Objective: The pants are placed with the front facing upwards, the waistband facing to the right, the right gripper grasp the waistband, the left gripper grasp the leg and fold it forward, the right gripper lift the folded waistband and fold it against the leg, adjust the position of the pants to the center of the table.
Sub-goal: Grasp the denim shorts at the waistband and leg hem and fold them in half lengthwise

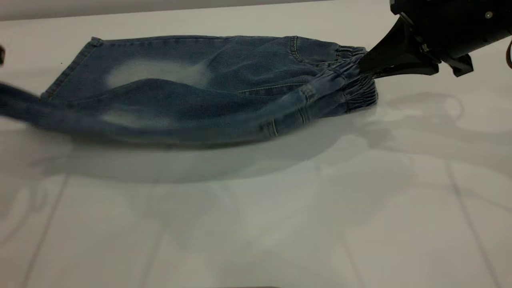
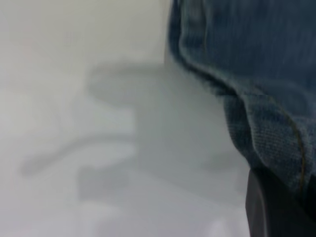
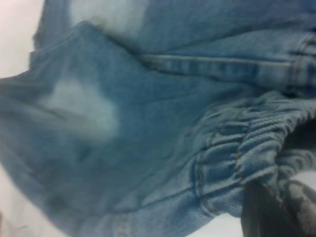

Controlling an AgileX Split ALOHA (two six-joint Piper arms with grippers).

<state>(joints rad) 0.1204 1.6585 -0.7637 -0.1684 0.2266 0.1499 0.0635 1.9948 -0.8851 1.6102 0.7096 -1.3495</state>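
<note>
Next, I let go of the waistband's near part, folded over, with my right gripper just behind the waistband's far corner (image 1: 367,26).
The blue denim pants (image 1: 224,68) lie on the white table (image 1: 280,224), waistband (image 1: 354,86) to the right. My right gripper (image 1: 362,64) is shut on the puckered waistband (image 3: 247,148) and holds its near part a little off the table. A dark finger (image 3: 266,212) sits under the gathered cloth. The near leg (image 1: 60,118) is pulled up into a blurred strip that runs off the left edge. In the left wrist view the leg's hem (image 2: 261,113) drapes over one black finger (image 2: 269,212) of my left gripper, which is shut on it. The far leg lies flat with its pale patch (image 1: 156,72) showing.
The table's far edge (image 1: 160,14) runs just behind the pants. Bare white tabletop stretches in front of the pants, crossed by faint lines and the arms' shadows (image 1: 420,120). A small dark part (image 1: 1,54) shows at the far left edge.
</note>
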